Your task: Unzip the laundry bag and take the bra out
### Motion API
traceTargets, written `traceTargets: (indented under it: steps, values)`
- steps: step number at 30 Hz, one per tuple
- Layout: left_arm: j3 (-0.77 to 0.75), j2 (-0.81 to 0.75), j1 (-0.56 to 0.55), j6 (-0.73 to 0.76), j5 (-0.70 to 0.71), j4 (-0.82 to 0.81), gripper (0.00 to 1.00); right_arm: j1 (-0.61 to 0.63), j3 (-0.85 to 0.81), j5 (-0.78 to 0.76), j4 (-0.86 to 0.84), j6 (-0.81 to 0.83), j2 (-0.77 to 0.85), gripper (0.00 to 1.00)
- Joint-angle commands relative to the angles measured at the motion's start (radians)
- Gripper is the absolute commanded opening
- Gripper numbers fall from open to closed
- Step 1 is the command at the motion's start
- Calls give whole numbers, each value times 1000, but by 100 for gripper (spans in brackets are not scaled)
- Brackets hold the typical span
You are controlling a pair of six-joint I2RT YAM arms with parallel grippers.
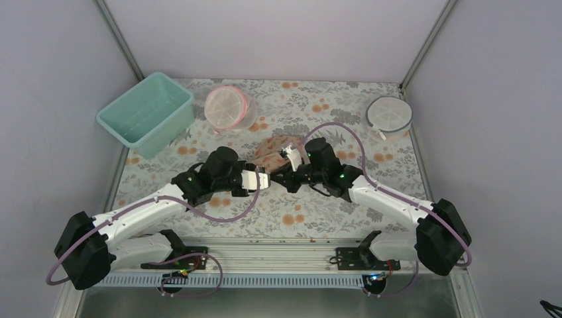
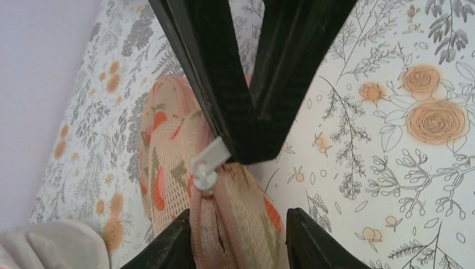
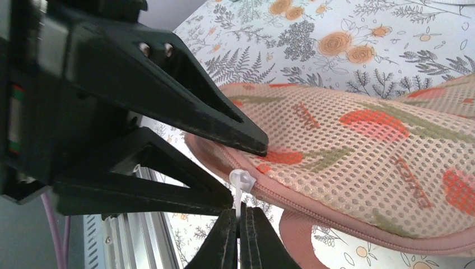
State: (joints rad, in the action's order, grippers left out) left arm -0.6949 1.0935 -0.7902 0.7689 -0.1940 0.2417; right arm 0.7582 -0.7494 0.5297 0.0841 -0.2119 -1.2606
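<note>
The laundry bag's zip is loose in the left gripper's open fingers, so it should pinch the pink bands [image 2: 215,216] behind the slider before the right gripper pulls it along.
The peach laundry bag [image 1: 277,147] with its orange-red print lies mid-table and fills the right wrist view [image 3: 364,151]. My right gripper [image 3: 241,212] is shut on the white zipper pull [image 3: 242,182] at the bag's near end [image 2: 168,168]. My left gripper [image 2: 238,216] is open around that same end, one finger on top [image 3: 224,123] and one beneath. A short dark slit shows in the pink zip beside the slider [image 2: 208,165]. Both grippers meet at the bag in the top view, left [image 1: 262,180] and right [image 1: 283,171]. The bra is hidden.
A teal bin [image 1: 146,112] stands at the back left. A white mesh pod with a pink rim [image 1: 228,108] sits behind the bag. A white mesh pod with a grey rim [image 1: 389,114] sits at the back right. Walls enclose the flowered tabletop [image 1: 298,218].
</note>
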Motion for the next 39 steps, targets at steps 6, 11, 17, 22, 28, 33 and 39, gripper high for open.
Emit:
traceTargets:
  steps: [6, 11, 17, 22, 28, 33, 39]
  values:
    - [13, -6, 0, -2, 43, -33, 3, -13, -22, -22, -1, 18, 38, 4]
    - [28, -21, 3, 34, 81, -47, 2, -141, 20, -49, 23, -12, 39, 4]
    - [47, -49, 16, 70, 76, -61, 2, -368, 85, -42, 10, -35, 23, 4]
    - [49, -58, 36, 59, 61, -59, 2, -409, 83, 16, -11, -22, -3, 4]
    - [114, -68, 120, 84, 39, -101, 2, -368, 115, 78, -34, -9, 6, 4]
    - [144, -78, 135, 142, 14, -59, 76, -263, 142, 89, -81, -47, 5, 4]
    - [15, -74, 99, 147, -228, 150, 95, -125, 131, 89, -172, -105, -4, 4]
